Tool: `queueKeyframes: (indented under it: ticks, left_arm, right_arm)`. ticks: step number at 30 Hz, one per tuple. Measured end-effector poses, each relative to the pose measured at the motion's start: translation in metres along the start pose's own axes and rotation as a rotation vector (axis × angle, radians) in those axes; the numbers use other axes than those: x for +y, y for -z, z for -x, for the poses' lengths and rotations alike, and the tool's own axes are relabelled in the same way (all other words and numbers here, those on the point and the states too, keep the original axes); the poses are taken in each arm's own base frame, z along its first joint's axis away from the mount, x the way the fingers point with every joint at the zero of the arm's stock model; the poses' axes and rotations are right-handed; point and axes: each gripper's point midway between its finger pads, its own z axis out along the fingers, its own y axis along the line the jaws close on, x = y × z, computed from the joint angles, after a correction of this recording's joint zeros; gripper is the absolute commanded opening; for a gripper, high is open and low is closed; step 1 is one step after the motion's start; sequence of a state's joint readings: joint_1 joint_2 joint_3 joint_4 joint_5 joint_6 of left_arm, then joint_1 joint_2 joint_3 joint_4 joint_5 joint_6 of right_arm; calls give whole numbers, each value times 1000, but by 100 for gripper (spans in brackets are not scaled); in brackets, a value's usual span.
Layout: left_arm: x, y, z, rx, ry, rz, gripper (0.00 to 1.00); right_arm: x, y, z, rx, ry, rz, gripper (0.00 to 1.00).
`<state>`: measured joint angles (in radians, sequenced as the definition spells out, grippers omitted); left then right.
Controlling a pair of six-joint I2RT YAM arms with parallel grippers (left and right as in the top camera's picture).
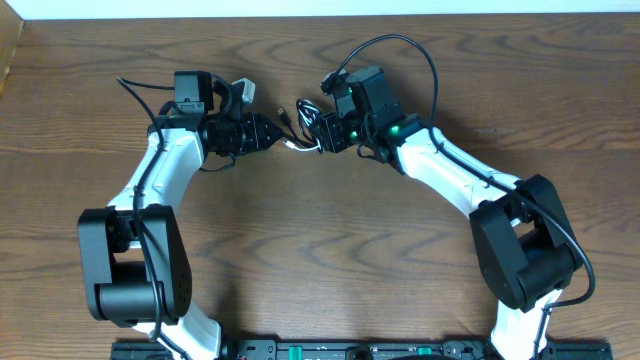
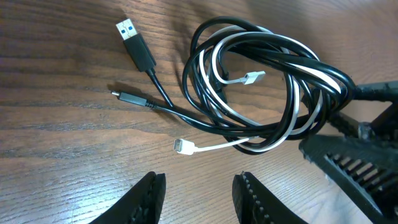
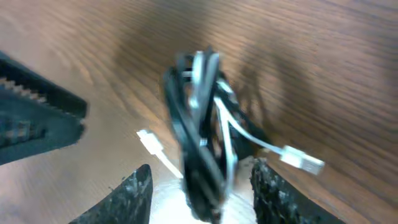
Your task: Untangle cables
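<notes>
The coil's strands bunch at the end by my right gripper, so I will back off, take the coil [image 2: 227,129] near the plugs and lay it open.
The cables [image 1: 300,122] form one coiled bundle, a black cord [image 2: 194,62] and a white cord [image 2: 214,146], tilted up between my two grippers, with its right end raised off the wooden table. The black cord's plugs [image 2: 134,37] and one white plug [image 2: 183,145] trail out to the left. My left gripper [image 2: 199,186] stands open just short of the bundle, with only bare wood between its fingers. My right gripper [image 3: 202,186] has just let go of the bundle's other end [image 3: 196,112], and a gap shows on each side. Its fingers [image 2: 354,158] appear at the coil's right edge in the left wrist view.
The wooden table [image 1: 330,250] runs wide around the grippers. Both white arms [image 1: 160,180] reach in from the near edge. A thicker black robot wire [image 1: 400,45] loops above the right wrist. A white plug [image 3: 301,160] lies by the right finger.
</notes>
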<state>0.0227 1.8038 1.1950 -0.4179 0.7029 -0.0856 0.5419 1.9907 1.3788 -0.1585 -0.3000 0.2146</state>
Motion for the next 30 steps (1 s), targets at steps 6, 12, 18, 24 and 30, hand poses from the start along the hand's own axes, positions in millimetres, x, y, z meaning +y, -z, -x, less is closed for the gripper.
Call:
queueKeyframes:
  ticks: [6,12,18,24,30]
  left_arm:
    - [4,0,1,-4,11,23,40]
    - [15,1,1,-12,53,86,40]
    - [18,1,2,-15,63,105,40]
    - [18,1,2,-15,71,107,40]
    - [18,1,2,-15,72,107,40]
  right_arm:
    - [-13,1,1,-4,-21,-58,47]
    - [1,24,5,8,-34,-37,47]
    - [45,48,-3,48,2,0,44]
    - [55,28,-24,92,14,-61,42]
    - [35,5,-26,40,-6,-213,41]
